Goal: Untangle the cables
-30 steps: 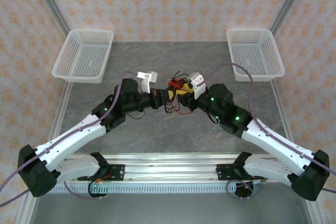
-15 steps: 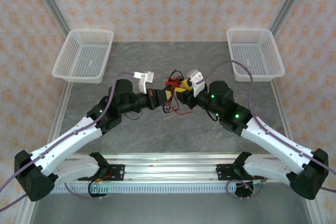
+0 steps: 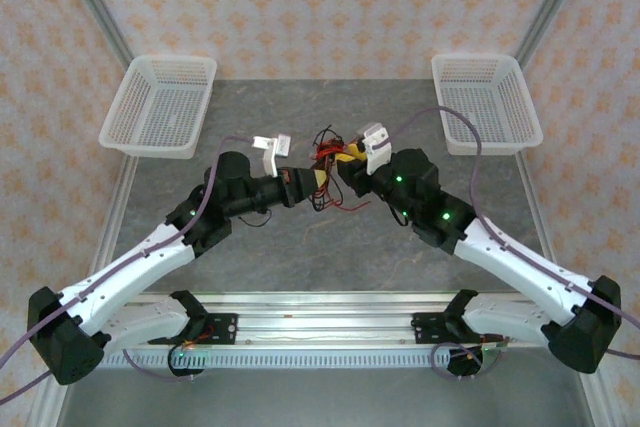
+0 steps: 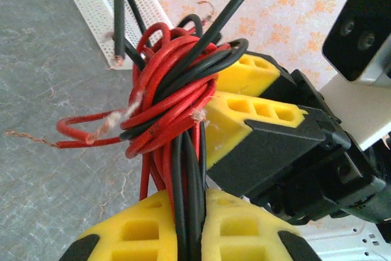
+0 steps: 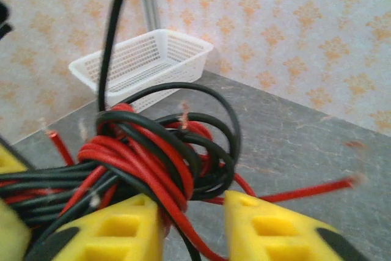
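Note:
My right gripper will open wider and take the wrapped coils (image 5: 146, 158), because the tangle of cables lies beside its finger with a red piece of cable in the gap.
The cables (image 3: 330, 159), thin red and black wires, form one knotted bundle held above the table between both arms. In the left wrist view my left gripper (image 4: 195, 227) is shut on several black and red strands that run up into the tangle of cables (image 4: 171, 90). The right arm's yellow fingers (image 4: 256, 111) press against that tangle from the right. In the right wrist view my right gripper (image 5: 195, 230) stands open, its left finger (image 5: 116, 230) against the bundle of cables (image 5: 153, 151), with one red strand crossing the gap. From above, my left gripper (image 3: 308, 183) and right gripper (image 3: 345, 169) nearly meet.
One white mesh basket (image 3: 160, 102) stands at the back left, and another basket (image 3: 485, 102) at the back right. Loose wire loops (image 3: 335, 205) hang toward the grey table (image 3: 330, 257). Purple-grey hoses arc over both arms.
Both arms shifted slightly; the right gripper pushed a little farther from the bases, and the bundle moved with it. The left grip on the strands is unchanged.

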